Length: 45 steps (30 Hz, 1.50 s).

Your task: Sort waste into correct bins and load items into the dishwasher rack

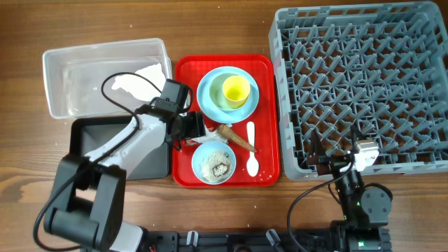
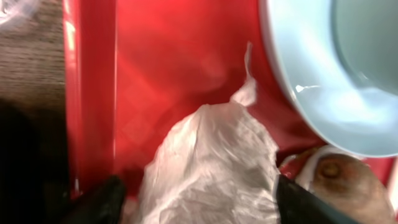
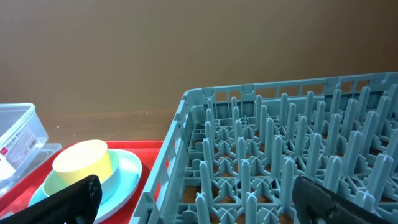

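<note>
The white tissue reaches past my left gripper's fingers toward the brown food piece. I need to open that gripper, move that way and grip the tissue's middle [image 1: 208,137].
My left gripper [image 1: 198,129] hovers low over the left part of the red serving tray [image 1: 269,70]. In the left wrist view a crumpled white tissue [image 2: 211,149] lies between its black fingers [image 2: 102,199]. The jaws stand open around it, with a gap on the left side. The brown food piece [image 2: 339,180] lies just right of the tissue, below the light-blue plate [image 2: 323,74]. The yellow cup [image 1: 235,89] stands on the plate [image 1: 210,94]. A bowl with white crumbs [image 1: 213,164] and the white spoon [image 1: 252,150] rest on the tray. My right gripper [image 1: 334,162] is open and empty at the near edge of the grey dishwasher rack [image 1: 364,84].
The clear tub [image 1: 59,77] sits at the back left with something white [image 1: 140,78] inside. The black tray [image 1: 150,164] lies in front of it, under my left arm. In the right wrist view the rack's pegs [image 3: 273,162] fill the space ahead, between the fingers.
</note>
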Each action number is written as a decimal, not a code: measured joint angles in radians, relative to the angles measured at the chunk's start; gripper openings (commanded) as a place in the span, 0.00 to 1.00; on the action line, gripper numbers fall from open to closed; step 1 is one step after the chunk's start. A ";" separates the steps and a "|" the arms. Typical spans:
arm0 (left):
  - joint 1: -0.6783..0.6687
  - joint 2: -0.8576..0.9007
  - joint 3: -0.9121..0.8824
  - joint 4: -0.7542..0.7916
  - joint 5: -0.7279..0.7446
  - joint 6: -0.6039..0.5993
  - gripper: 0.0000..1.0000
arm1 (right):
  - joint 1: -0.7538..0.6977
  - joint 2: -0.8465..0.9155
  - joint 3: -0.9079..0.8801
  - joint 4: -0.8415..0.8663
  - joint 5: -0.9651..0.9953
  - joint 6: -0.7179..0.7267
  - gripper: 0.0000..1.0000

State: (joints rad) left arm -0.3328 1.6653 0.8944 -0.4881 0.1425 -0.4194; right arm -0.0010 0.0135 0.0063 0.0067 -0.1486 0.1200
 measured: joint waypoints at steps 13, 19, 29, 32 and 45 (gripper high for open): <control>0.000 -0.063 -0.002 -0.049 0.005 0.011 0.95 | 0.000 0.000 0.000 0.000 0.000 0.000 1.00; -0.008 -0.063 -0.003 -0.068 0.004 0.063 0.88 | 0.000 0.000 0.000 0.000 0.000 0.000 1.00; -0.125 -0.063 -0.003 -0.056 -0.110 0.112 0.82 | 0.000 0.000 0.000 0.000 0.000 0.000 1.00; -0.146 -0.063 -0.003 -0.044 -0.149 0.116 0.83 | 0.000 0.000 0.000 0.000 0.000 0.000 1.00; -0.147 0.019 -0.003 0.007 -0.182 0.123 0.73 | 0.000 0.000 0.000 0.000 0.000 0.000 1.00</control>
State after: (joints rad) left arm -0.4797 1.6840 0.8909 -0.4812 -0.0399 -0.2962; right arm -0.0010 0.0135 0.0063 0.0067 -0.1486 0.1200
